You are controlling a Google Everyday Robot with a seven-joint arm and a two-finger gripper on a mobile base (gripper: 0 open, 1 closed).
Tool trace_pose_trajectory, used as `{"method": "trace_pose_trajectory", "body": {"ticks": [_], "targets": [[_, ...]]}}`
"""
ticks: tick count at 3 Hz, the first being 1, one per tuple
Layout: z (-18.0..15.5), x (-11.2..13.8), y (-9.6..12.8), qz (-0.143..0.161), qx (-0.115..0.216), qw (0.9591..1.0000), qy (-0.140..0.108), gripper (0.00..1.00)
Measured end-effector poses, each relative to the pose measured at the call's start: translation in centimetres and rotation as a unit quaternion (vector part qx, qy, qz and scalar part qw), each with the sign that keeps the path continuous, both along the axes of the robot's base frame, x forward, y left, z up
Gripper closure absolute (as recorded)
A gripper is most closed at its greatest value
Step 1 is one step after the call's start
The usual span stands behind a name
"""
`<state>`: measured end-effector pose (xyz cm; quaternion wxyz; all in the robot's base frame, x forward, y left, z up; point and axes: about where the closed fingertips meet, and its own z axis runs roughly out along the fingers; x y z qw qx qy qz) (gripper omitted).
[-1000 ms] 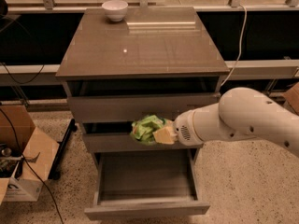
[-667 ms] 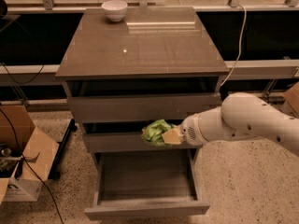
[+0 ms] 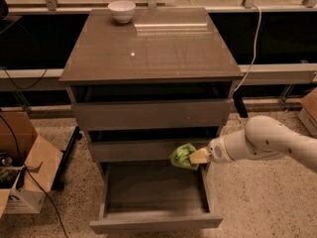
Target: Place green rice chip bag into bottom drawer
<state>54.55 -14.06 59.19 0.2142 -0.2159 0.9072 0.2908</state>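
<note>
I will release the green rice chip bag, now hanging above the open bottom drawer, inside the bottom drawer (image 3: 193,191), beside the drawer's side nearest my white arm.
The green rice chip bag (image 3: 182,155) is a small crumpled green pouch held in my gripper (image 3: 195,157), which is shut on it at the end of my white arm coming in from the right. The bag hangs in front of the middle drawer's right end, above the back right part of the open bottom drawer (image 3: 153,221). The bottom drawer is pulled out, and the part of its grey inside that shows holds nothing.
A white bowl (image 3: 121,10) stands on the far left of the cabinet top (image 3: 148,48). An open cardboard box (image 3: 22,175) with cables sits on the floor at the left. Another box edge (image 3: 309,110) is at the right. A white cable (image 3: 252,38) hangs behind the cabinet.
My gripper and the bag have moved right and slightly lower, from the middle of the drawer front toward its right end. The arm has drawn back to the right.
</note>
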Motion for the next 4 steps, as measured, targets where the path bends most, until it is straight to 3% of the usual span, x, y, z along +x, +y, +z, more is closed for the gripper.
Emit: {"method": "trace_pose_trajectory", "body": {"ticks": [2,4], "targets": [[-3.1,0.6,0.3,-0.01,-0.003,0.9996,0.025,1.0],[-12.4,1.7,-0.4,-0.04,-0.001,0.9956,0.084,1.0]]}}
